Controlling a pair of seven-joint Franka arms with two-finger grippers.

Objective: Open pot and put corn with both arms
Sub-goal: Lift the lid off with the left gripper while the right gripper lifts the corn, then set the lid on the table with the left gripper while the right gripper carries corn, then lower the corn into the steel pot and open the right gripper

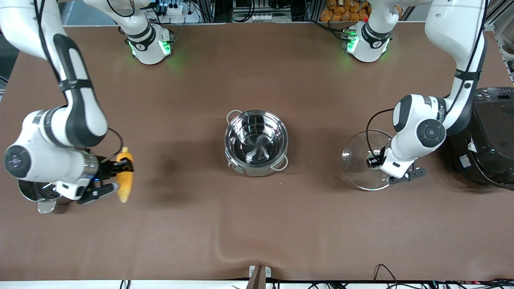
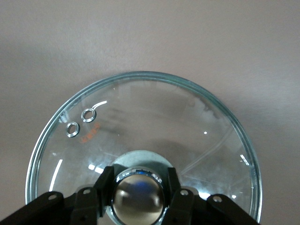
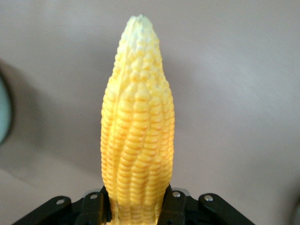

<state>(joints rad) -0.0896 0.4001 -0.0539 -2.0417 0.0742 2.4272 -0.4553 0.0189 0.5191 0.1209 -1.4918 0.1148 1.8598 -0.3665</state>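
Next, I release the yellow corn from my right gripper on the bottom of the open, empty steel pot [image 1: 255,147]. The corn is still held above the table.
The shiny steel pot [image 1: 256,142] stands open and empty at the table's middle. My left gripper [image 1: 376,162] is shut on the metal knob [image 2: 138,194] of the glass lid [image 1: 361,166], beside the pot toward the left arm's end of the table. I cannot tell whether the lid rests on the table. It fills the left wrist view [image 2: 154,122], with my left gripper [image 2: 138,193] on its knob. My right gripper [image 1: 121,166] is shut on the yellow corn [image 1: 125,185], held above the table toward the right arm's end. In the right wrist view the corn [image 3: 138,122] points away from my right gripper [image 3: 136,208].
A large black rice cooker [image 1: 492,136] stands at the left arm's end of the table. Another steel pot [image 1: 34,193] sits mostly hidden under the right arm. The brown table cover [image 1: 257,224] lies bare around the open pot.
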